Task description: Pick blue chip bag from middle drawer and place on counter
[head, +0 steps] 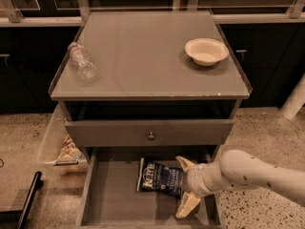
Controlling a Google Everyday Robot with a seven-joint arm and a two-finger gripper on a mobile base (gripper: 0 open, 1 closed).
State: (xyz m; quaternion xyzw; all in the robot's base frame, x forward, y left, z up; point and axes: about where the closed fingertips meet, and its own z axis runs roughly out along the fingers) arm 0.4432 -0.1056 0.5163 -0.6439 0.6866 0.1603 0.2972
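Note:
The robot's gripper will close on the end of the blue chip bag (174, 181) opposite its white "Kettle" lettering, inside the open middle drawer.
The blue chip bag (157, 177) lies flat on the floor of the open middle drawer (112, 194), white "Kettle" lettering at its left end. My gripper (186, 186) reaches in from the right, down inside the drawer at the bag's right end. Its fingers are spread, one fingertip (183, 162) behind the bag's right end and the other (187, 206) in front of it. The counter (143, 56) is the grey cabinet top above.
A clear plastic bottle (82, 61) lies on the counter's left side and a white bowl (206, 50) stands at its right rear. A grey drawer front with a round knob (151, 136) sits just above the open drawer. A clear bin (62, 142) with a snack hangs at the cabinet's left.

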